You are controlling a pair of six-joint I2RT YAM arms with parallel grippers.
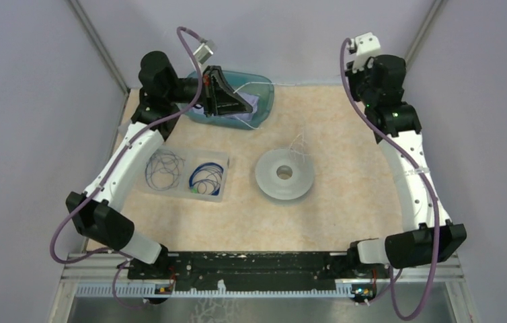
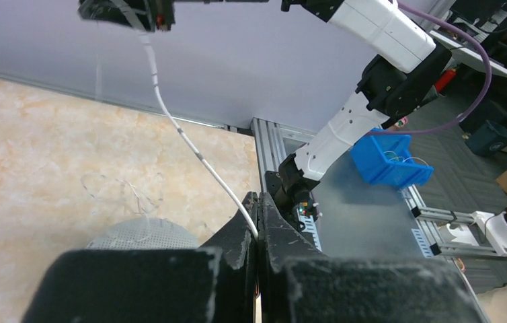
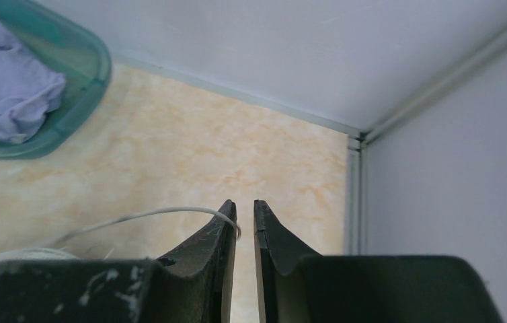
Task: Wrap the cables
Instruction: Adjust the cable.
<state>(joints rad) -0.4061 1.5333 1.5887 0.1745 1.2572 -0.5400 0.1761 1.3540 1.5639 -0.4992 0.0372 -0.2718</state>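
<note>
My right gripper should move in and pinch the cable (image 1: 251, 83) near my left gripper, because the cable's end is resting loosely against one finger of my right gripper.
The whitish cable (image 2: 183, 134) runs from my left gripper (image 2: 259, 202), whose jaws are shut on it, up to a black gripper at the top edge of the left wrist view. In the top view my left gripper (image 1: 245, 106) hangs over the teal basin (image 1: 264, 91). My right gripper (image 3: 244, 212) has a narrow gap between its jaws. The cable's end (image 3: 150, 214) lies across the tip of its left finger, not pinched. Thin wire loops (image 1: 298, 145) dangle from the held cable above a translucent round spool (image 1: 282, 173). Blue cable coils (image 1: 207, 176) lie in a clear tray (image 1: 182, 192).
The teal basin holds a lilac cloth (image 3: 9, 94). The spool (image 2: 143, 232) stands mid-table. The back wall and a corner post (image 3: 355, 155) are close behind my right gripper. Purple arm cords (image 1: 190, 40) arc over both arms.
</note>
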